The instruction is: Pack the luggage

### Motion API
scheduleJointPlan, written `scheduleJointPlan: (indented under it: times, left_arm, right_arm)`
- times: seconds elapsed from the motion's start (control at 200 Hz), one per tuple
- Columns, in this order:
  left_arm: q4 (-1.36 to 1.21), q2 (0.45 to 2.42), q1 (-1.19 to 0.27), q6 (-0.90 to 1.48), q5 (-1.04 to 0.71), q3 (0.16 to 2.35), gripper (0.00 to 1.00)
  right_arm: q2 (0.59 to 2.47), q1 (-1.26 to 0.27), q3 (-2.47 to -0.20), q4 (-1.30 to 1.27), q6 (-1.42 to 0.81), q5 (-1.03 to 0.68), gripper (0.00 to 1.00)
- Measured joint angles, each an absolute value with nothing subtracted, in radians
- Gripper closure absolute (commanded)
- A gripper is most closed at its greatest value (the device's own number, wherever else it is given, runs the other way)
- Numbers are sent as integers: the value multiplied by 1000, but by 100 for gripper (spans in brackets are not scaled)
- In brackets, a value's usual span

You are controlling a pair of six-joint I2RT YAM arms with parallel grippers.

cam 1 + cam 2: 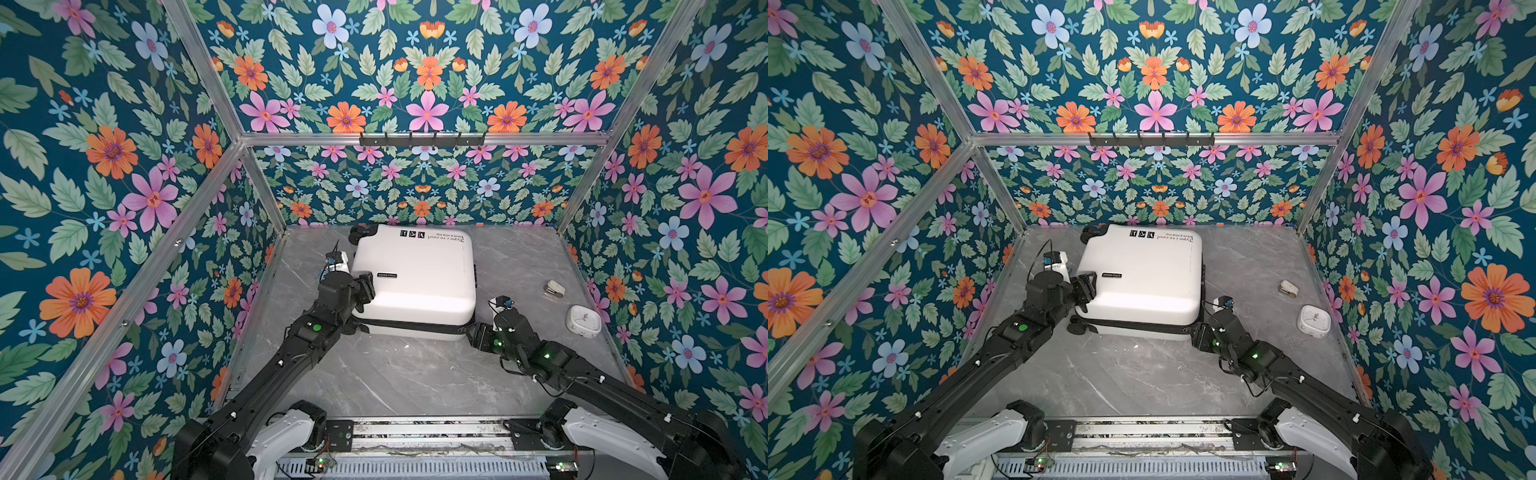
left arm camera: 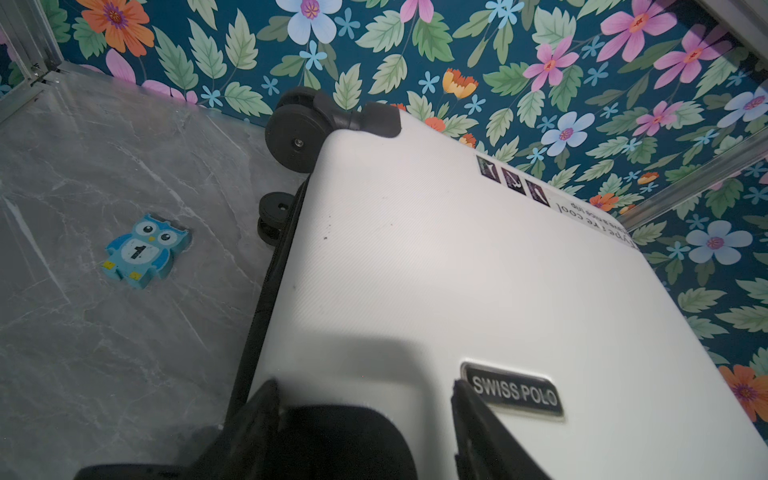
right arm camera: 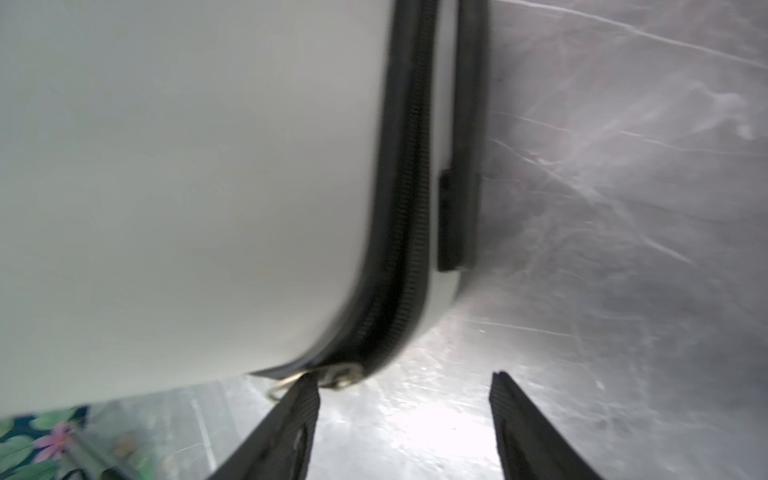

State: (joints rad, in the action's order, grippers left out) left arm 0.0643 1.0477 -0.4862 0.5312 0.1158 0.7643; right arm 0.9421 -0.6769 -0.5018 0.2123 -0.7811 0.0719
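Observation:
The zipper pull is outside the right gripper's open fingers at the suitcase's corner, so the robot's right gripper should move back, turn and pinch its metal tab (image 3: 284, 385).
The luggage (image 1: 415, 270) (image 1: 1142, 270) is a white hard-shell suitcase lying flat and closed on the grey marble table, wheels to the left. My left gripper (image 1: 365, 287) (image 2: 363, 399) rests on the lid at its near left corner, beside the SWISS POLO badge (image 2: 513, 390). Its fingers stand apart around a black corner piece (image 2: 345, 440), with a gap on one side, so it is open. My right gripper (image 1: 467, 330) (image 3: 405, 386) is open at the near right corner, low by the black zipper band (image 3: 407, 249). The metal zipper pull (image 3: 340, 374) lies at the tip of one finger.
A blue owl piece (image 2: 143, 251) lies on the table left of the suitcase. At the right side sit a white alarm clock (image 1: 584, 319) (image 1: 1313, 318) and a small white object (image 1: 555, 288) (image 1: 1289, 288). Flowered walls close in three sides; a black hook rail (image 1: 422, 139) hangs at the back.

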Motion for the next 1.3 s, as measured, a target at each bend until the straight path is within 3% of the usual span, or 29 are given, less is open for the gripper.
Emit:
scheduleJointPlan:
  times: [0.095,0.185,0.235,0.545,1.035,1.3]
  left_arm:
    - [59,1050,-485,531,115,763,34]
    - [55,1053,-485,531,115,763,34]
    - [52,1054,-484,531,115,763,34]
    - [39,1055,-482,527,114,755,33]
    - [19,1052,-476,525,107,744,33]
    - [1,1050,-473,525,105,733,33]
  right_arm:
    - [921,-678,-493,236,-783,86,37]
    - [877,-677,-467,283,-794,95,19]
    - [850,-677,-455,287,-789,86,15]
    - [889,-710,-500,228,-785,17,5]
    - [1052,-766,-574,187,-740,93,6]
    - [1070,-781,-582,190,-730,162,17]
